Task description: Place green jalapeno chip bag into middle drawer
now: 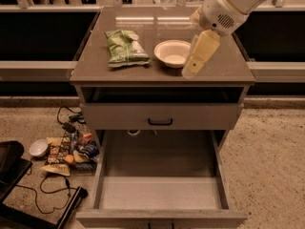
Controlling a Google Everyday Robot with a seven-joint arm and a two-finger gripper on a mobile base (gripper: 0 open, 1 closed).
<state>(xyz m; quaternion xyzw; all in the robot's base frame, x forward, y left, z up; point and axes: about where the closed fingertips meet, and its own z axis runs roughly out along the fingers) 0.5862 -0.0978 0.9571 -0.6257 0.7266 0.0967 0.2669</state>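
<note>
My gripper is to go next to the middle (127, 50) of the green jalapeno chip bag beside the white bowl and close there.
The green jalapeno chip bag (124, 47) lies flat on the cabinet top, left of a white bowl (172, 53). The middle drawer (159, 194) is pulled out wide below, its pale grey floor bare. My gripper (196, 61) hangs over the right part of the cabinet top, just right of the bowl and well right of the bag. It holds nothing that I can see.
The cabinet top (95, 66) is brown-grey. A closed drawer front with a black handle (160, 121) sits above the open drawer. Snack packets (66, 151), a small white bowl (38, 148) and black cables (52, 185) lie on the floor at left.
</note>
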